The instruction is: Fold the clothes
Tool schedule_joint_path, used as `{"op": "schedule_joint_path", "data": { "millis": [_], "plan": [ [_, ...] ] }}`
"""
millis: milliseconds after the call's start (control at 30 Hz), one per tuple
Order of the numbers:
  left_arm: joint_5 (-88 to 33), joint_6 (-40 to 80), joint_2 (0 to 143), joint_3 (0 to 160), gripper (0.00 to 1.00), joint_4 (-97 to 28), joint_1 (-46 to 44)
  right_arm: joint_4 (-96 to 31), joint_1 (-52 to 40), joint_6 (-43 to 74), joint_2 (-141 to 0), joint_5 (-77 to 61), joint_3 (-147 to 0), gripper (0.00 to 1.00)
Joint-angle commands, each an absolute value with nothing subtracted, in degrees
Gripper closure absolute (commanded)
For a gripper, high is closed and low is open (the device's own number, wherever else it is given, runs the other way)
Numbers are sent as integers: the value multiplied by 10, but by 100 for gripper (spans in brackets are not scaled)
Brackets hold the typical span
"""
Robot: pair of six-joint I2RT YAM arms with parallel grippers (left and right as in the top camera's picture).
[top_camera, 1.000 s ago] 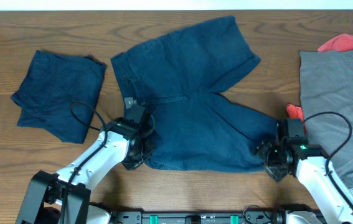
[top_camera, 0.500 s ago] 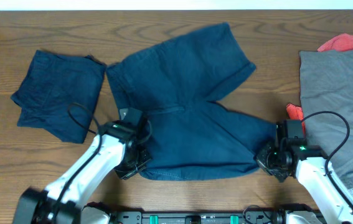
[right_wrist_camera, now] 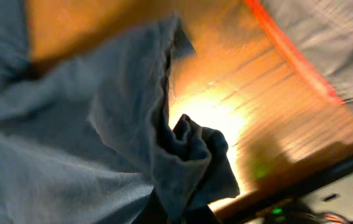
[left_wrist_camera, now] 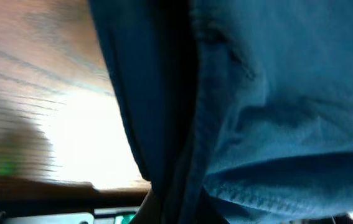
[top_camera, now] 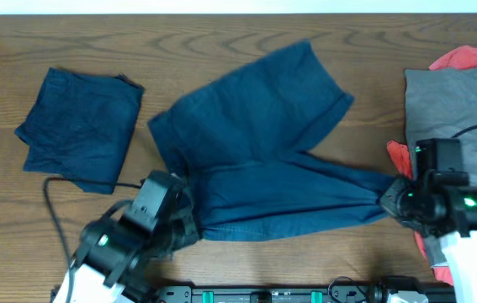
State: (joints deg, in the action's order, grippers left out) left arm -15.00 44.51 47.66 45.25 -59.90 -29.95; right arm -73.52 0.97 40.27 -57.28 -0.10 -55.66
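Next, my left gripper lets go of the shorts' bunched waist corner on their far waist corner [top_camera: 159, 123], close to the folded navy garment.
Dark navy shorts [top_camera: 263, 135] lie spread across the middle of the table, one leg toward the far edge and the other stretched to the right. My left gripper [top_camera: 183, 225] is shut on the shorts' near-left waist corner, and the cloth [left_wrist_camera: 276, 112] covers much of the left wrist view, with bare wood at its left and the fingertips showing at the bottom. At the far right end of the stretched leg, the hem is pinched in my shut right gripper [top_camera: 389, 198]. That hem bunches in a fold [right_wrist_camera: 192, 162] just above the jaws. The lower edge of the shorts hangs taut between the two grippers.
A second navy garment [top_camera: 82, 126] lies folded at the left. A grey cloth [top_camera: 457, 109] covers the right side, with a red garment [top_camera: 469, 57] behind it and a red edge [top_camera: 398, 153] near my right gripper. Bare wood [top_camera: 305, 257] runs along the near edge.
The right gripper closed on the leg hem and pulled it to the right. Both arms rose, and the shorts' lower edge is drawn taut and longer than before.
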Motion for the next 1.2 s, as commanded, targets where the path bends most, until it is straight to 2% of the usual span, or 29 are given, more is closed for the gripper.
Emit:
{"op": "schedule_joint_path", "data": {
  "millis": [0, 100, 300, 800, 1167],
  "plan": [
    [-130, 436, 422, 460, 93, -606, -311, -741, 19, 350, -549, 74, -624, 99],
    [-74, 444, 393, 460, 94, -594, -310, -723, 18, 307, -547, 65, -664, 99],
    [45, 467, 403, 460, 94, -512, -305, -594, 17, 202, -574, -2, -675, 99],
    [70, 597, 632, 460, 94, -381, -128, -324, -32, 132, -822, -18, -675, 99],
    [72, 597, 780, 460, 94, -217, -100, -166, -53, 132, -990, -43, -675, 99]
  ]
}}
